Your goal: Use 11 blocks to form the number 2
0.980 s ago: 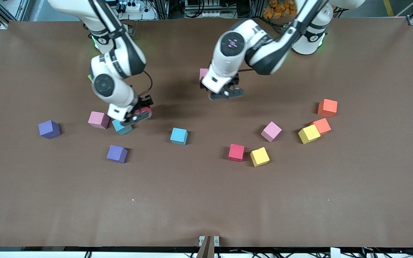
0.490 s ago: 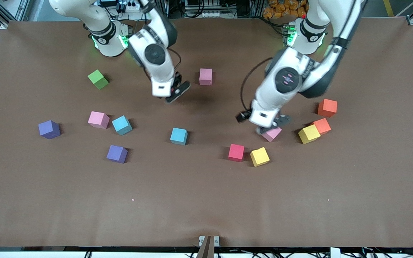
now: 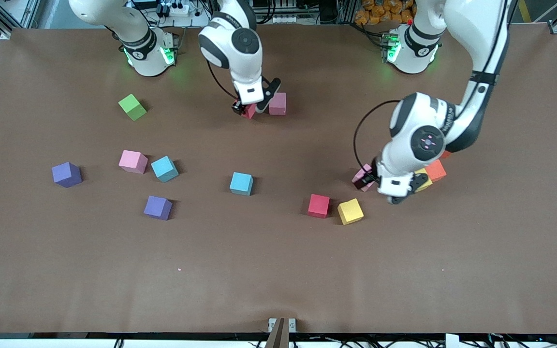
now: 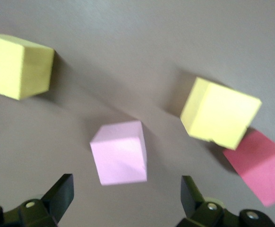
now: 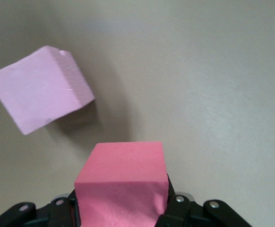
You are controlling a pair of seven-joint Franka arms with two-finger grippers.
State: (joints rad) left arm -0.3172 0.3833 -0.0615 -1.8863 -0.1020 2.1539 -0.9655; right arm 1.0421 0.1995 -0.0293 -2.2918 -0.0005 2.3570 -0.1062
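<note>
The pink block lies between the yellow blocks. My left gripper needs to close on opposite sides of the pink block [image 3: 363, 174] [image 4: 121, 158].
My right gripper [image 3: 251, 108] is shut on a red block [image 3: 248, 111], low beside a pink block [image 3: 277, 103] in the middle of the table's robot side. The right wrist view shows the red block [image 5: 123, 182] in the jaws and the pink block [image 5: 40, 94] apart from it. My left gripper [image 3: 390, 189] is open over a pink block [image 3: 361, 175]. In the left wrist view that pink block [image 4: 119, 152] lies just ahead of the spread fingers [image 4: 62, 193], between two yellow blocks [image 4: 219, 112] [image 4: 17, 65]. The other blocks lie scattered, in no digit shape.
A red block [image 3: 318, 205] and a yellow block [image 3: 350, 211] lie near the left gripper, and an orange block [image 3: 436, 170] lies by it. Two teal blocks [image 3: 241, 183] [image 3: 165, 168], a pink block [image 3: 133, 161], two purple blocks [image 3: 66, 174] [image 3: 157, 208] and a green cube [image 3: 132, 107] lie toward the right arm's end.
My right gripper carried the red block from beside the teal block to beside the pink block on the robot side. My left gripper moved from that pink block to over the pink block by the yellow ones.
</note>
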